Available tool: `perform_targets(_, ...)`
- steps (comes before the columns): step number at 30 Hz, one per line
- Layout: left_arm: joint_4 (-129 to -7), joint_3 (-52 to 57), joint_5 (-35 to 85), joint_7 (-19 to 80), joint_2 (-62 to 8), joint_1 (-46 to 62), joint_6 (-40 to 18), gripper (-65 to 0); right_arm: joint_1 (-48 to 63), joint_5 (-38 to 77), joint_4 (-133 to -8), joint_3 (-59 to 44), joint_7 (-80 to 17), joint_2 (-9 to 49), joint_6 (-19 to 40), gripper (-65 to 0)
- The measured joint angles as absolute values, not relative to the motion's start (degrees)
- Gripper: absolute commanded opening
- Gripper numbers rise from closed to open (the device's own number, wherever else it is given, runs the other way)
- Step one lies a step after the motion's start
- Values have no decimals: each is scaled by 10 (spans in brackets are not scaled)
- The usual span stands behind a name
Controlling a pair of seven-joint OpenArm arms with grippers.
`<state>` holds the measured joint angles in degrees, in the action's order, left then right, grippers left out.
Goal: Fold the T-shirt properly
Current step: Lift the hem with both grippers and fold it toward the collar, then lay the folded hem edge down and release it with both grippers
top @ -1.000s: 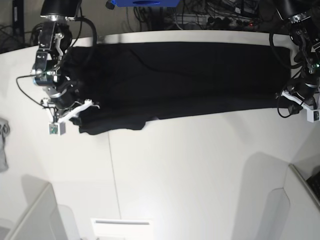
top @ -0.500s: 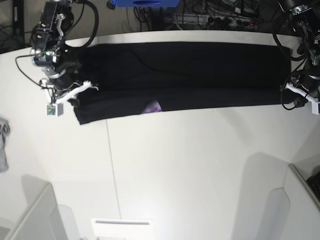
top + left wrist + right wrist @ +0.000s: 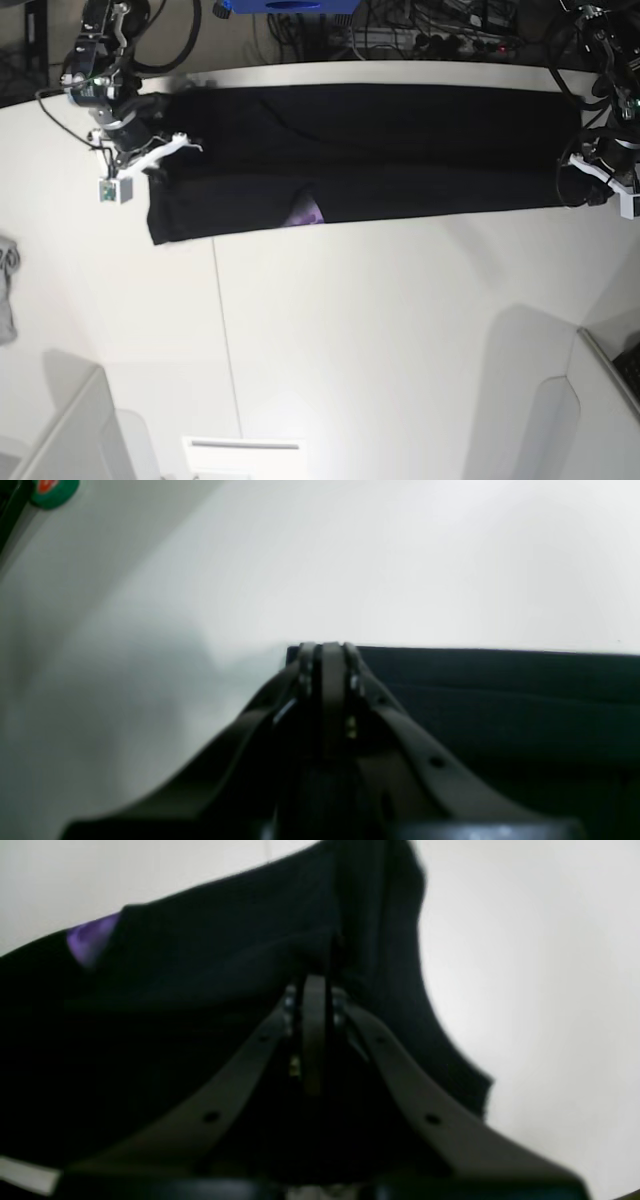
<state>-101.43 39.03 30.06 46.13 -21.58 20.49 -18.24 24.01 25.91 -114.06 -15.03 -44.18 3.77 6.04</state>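
Note:
I will drop the black T-shirt's corner from my left gripper on its own end of the band [image 3: 576,173], a little short of the band's far edge.
The black T-shirt [image 3: 380,150] lies stretched in a long band across the far side of the white table [image 3: 380,330]. A bit of purple print [image 3: 305,213] peeks out at its near edge. At the band's left end in the base view, my right gripper [image 3: 160,165] is shut on the fabric. The right wrist view shows its jaws [image 3: 315,985] pinched on dark folds of the T-shirt [image 3: 200,965], with the purple print [image 3: 92,937] to the left. My left gripper [image 3: 572,185] is shut on the band's right end. The left wrist view shows it [image 3: 325,652] clamped on the T-shirt's corner [image 3: 500,690].
A small grey cloth [image 3: 6,290] lies at the table's left edge. Cables and a blue object [image 3: 290,5] sit behind the table. White partitions stand at the near left [image 3: 70,430] and near right [image 3: 600,400]. A green item [image 3: 52,489] shows in the left wrist view's corner.
Both grippers have moved toward the far side of the table, drawing the shirt's ends with them. The near edge has straightened and the purple print has come into sight.

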Motion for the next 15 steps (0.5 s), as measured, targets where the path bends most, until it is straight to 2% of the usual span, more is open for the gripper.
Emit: perform_targets(15,-1014,390,301,461,-215,230,-182,-650,279,275,-1148,-151,-420,39,60,-650)
